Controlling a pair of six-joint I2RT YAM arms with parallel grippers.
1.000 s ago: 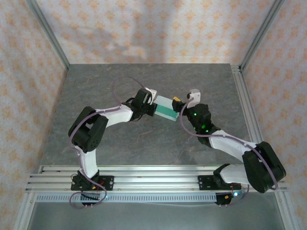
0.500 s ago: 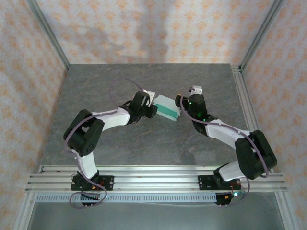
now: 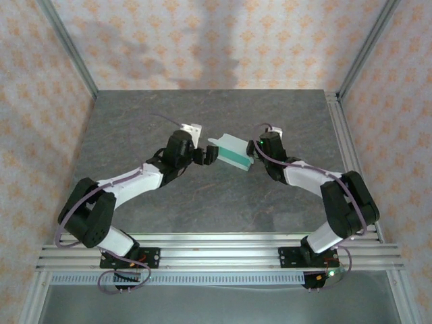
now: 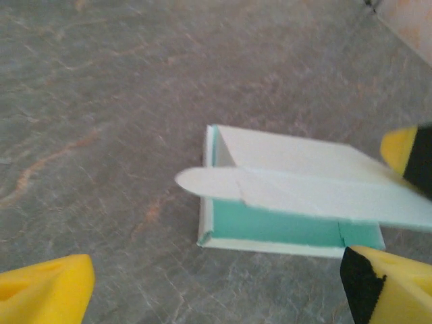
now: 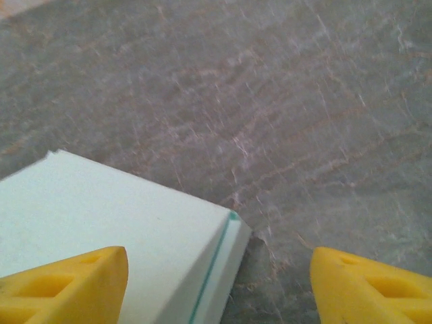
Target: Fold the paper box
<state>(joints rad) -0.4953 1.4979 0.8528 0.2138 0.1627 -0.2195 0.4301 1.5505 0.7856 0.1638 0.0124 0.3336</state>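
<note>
The paper box is lying at a slant with its lid flap half up, so I will pinch the box's near end (image 4: 205,219) with my left gripper and straighten the box before closing the lid flap.
The paper box (image 3: 234,150) sits mid-table as a shallow pale mint box with a teal inner wall. In the left wrist view the paper box (image 4: 290,229) has its lid flap hanging half raised, a rounded tab pointing left. My left gripper (image 3: 210,155) is open just left of it; its yellow tips frame the left gripper (image 4: 216,290) with only bare table between them. My right gripper (image 3: 254,155) is at the box's right end. There the right gripper (image 5: 219,287) stands open astride a corner of the box (image 5: 101,223), its right finger well off the card.
The grey stone-patterned table (image 3: 202,196) spreads all round the box. An aluminium rail (image 3: 341,135) runs along the right edge and a rail bed (image 3: 223,246) crosses the front. Patterned walls close in the back and sides.
My left gripper has opened, let go of the box and drawn back to the left. The right arm has stretched lower toward the box's right end. The lid flap now stands up.
</note>
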